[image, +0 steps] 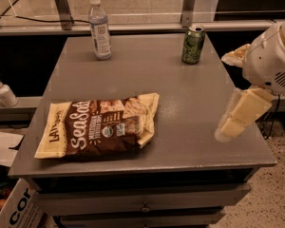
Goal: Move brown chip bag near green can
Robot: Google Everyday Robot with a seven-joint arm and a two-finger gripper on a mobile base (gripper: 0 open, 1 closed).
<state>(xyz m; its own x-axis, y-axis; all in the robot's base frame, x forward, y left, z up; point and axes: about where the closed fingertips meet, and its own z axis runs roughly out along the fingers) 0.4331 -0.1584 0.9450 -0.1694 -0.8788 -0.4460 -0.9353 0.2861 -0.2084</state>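
Observation:
Next, I close my gripper on the brown chip bag's end [142, 120] that is nearest the green can, leaving the bag's other end free.
The brown chip bag [99, 128] lies flat on the front left of the grey table [190, 99], with its "Sea Salt" lettering facing up. The green can [193, 44] stands upright at the back right of the table. My gripper [230, 122] hangs over the table's right edge on a white arm [270, 56]. It is in front of the can and well to the right of the bag, touching neither.
A clear plastic bottle with a white cap [99, 28] stands at the back left of the table. A soap dispenser [3, 91] sits on a ledge to the left. A cardboard box [16, 208] is on the floor at the lower left. Drawers run under the tabletop.

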